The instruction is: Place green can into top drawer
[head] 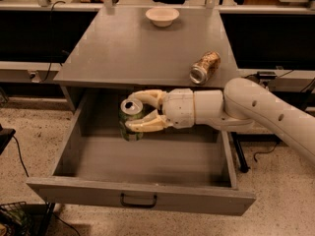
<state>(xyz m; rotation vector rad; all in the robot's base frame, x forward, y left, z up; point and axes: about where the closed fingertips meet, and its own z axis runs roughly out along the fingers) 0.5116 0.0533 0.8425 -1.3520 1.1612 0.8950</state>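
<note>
My gripper will release the green can on the bottom of the drawer, a bit behind the dark handle (152, 167).
The green can (130, 122) is upright, green and white with a silver top, held between the fingers of my gripper (136, 111). The gripper is shut on it and reaches in from the right on a white arm. The can hangs over the open top drawer (142, 198), above its back-middle part, just in front of the table's front edge. The drawer is pulled fully out, grey, with a small dark handle (139, 200) on its front panel. Its inside holds nothing else.
A tan-and-gold can (204, 67) lies on its side at the grey table's (128, 48) front right. A white bowl (162, 16) stands at the table's back. Cables and a dark basket (15, 218) are on the speckled floor at left.
</note>
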